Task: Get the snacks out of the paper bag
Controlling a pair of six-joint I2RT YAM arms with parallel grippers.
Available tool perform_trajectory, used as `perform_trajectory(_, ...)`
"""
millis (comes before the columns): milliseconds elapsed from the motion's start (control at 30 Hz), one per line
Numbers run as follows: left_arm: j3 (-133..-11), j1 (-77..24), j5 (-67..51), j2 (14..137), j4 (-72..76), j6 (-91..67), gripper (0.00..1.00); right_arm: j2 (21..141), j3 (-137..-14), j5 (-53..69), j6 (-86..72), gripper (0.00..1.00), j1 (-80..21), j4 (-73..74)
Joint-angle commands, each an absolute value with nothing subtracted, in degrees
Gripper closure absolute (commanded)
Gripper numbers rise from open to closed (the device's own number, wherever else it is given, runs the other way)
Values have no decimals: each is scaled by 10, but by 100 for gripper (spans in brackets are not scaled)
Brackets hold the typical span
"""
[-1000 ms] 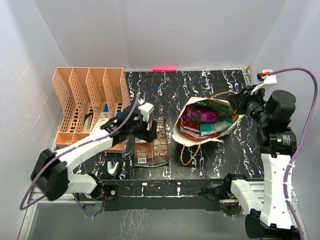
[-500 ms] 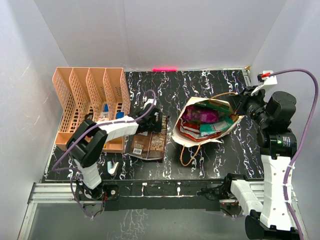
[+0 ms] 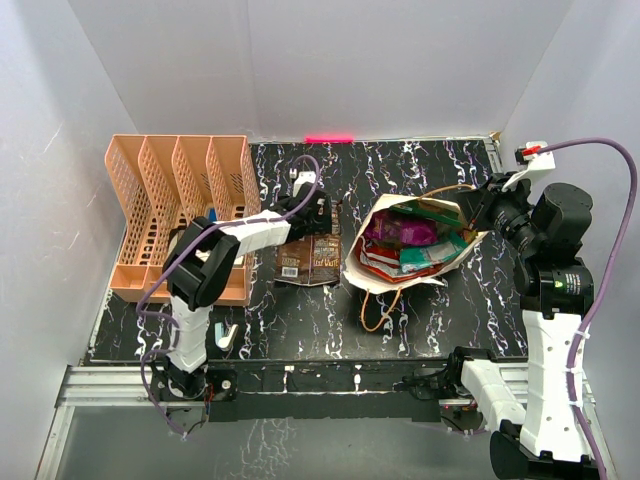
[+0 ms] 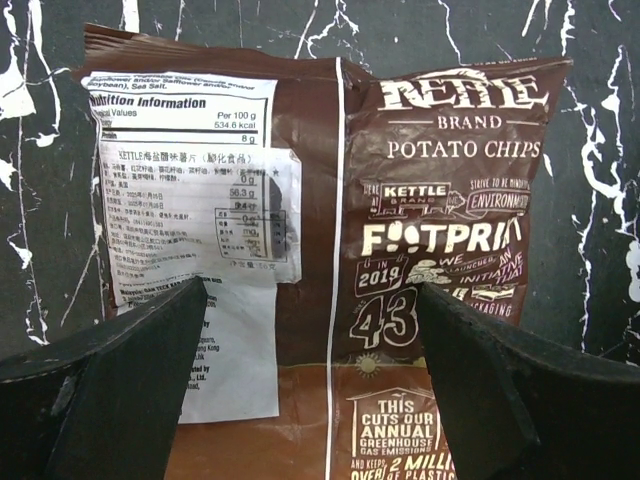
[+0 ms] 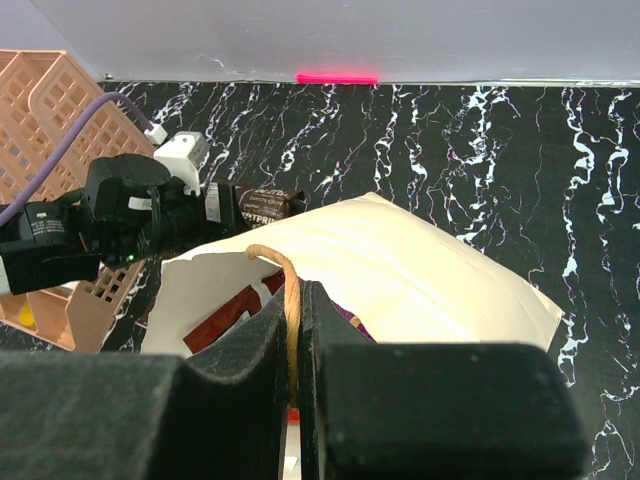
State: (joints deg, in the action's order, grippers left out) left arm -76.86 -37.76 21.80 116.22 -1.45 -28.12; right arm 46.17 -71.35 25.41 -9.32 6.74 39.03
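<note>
Next, the robot's left gripper should move to the red snack packet in the paper bag and close on the packet's edge (image 3: 369, 253) nearest the brown Kettle chip bag.
The cream paper bag (image 3: 455, 250) lies tilted on the black marbled table with its mouth facing up and toward the front. Inside it are purple (image 3: 400, 230), red (image 3: 373, 262), light green (image 3: 430, 257) and dark green (image 3: 432, 212) snack packets. My right gripper (image 3: 478, 212) is shut on the bag's brown cord handle (image 5: 291, 300) and holds the bag (image 5: 420, 270) open. A brown Kettle chip bag (image 3: 310, 262) lies flat on the table left of the paper bag. My left gripper (image 3: 320, 212) hovers over it (image 4: 330, 200), open (image 4: 310, 290), with one finger on each side.
A peach lattice file rack (image 3: 175, 190) stands at the left, close behind my left arm. A small white piece (image 3: 226, 335) lies near the front left. The bag's other cord loop (image 3: 380, 308) rests on the table. A pink strip (image 3: 330, 138) marks the back edge.
My left arm has swung from the near left toward the back. The brown chip bag has shifted back. The right arm and paper bag have not moved.
</note>
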Motion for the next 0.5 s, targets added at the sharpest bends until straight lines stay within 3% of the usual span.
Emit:
perform_trajectory(0,-729,-375,168,1080,-29,-285,13,453,-715,252,-87,92,66,368)
perform_trajectory(133,-627,-375,55,910,-12,-300,9,450,-710,256,-80,92,66,372)
perform_trajectory(333,-494,-391,-95,621,-8,-326,13,441,-697,263,-75,92,66,371)
perform_trajectory(467,-424,-486,-54,496,29,-408,15,438,-695,267,-78,92,65,364)
